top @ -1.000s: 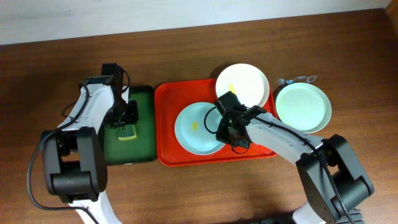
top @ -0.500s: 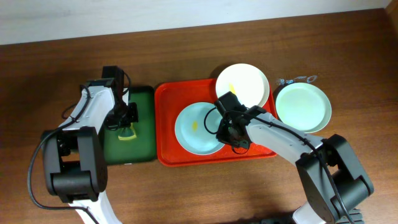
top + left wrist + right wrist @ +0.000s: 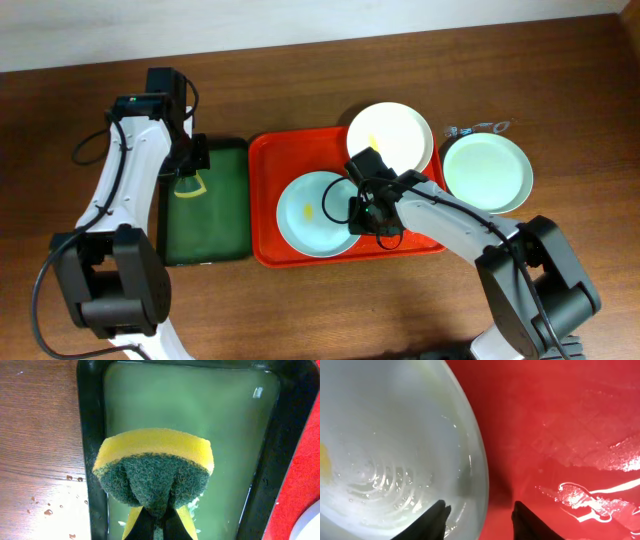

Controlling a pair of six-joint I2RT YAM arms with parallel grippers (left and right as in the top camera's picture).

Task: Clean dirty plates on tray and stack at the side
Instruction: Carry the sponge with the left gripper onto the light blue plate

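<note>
The pale blue plate is loose between the open fingers of my right gripper, so I should pinch the plate's rim [image 3: 483, 502] with that gripper and hold the plate steady before the sponge wipes.
The pale blue plate [image 3: 315, 213] with a yellow smear lies in the red tray [image 3: 270, 170]. My right gripper [image 3: 366, 212] is open and straddles the plate's right rim: in the right wrist view one finger is over the plate [image 3: 385, 450] and the other over the tray [image 3: 560, 425]. The cream-white plate [image 3: 390, 135] with a smear sits on the tray's back right corner. The pale green plate [image 3: 487, 172] lies on the table right of the tray. My left gripper [image 3: 190, 163] is shut on a yellow-and-green sponge [image 3: 155, 470] and holds it above the dark green tray [image 3: 190, 405].
The dark green tray [image 3: 225, 230] holds cloudy water and stands just left of the red tray. Water drops [image 3: 47, 510] lie on the table left of it. A small clear object [image 3: 478, 128] lies behind the green plate.
My left gripper has lifted the sponge off the green tray's floor and moved toward the back. The blue plate has shifted slightly left under the right gripper.
</note>
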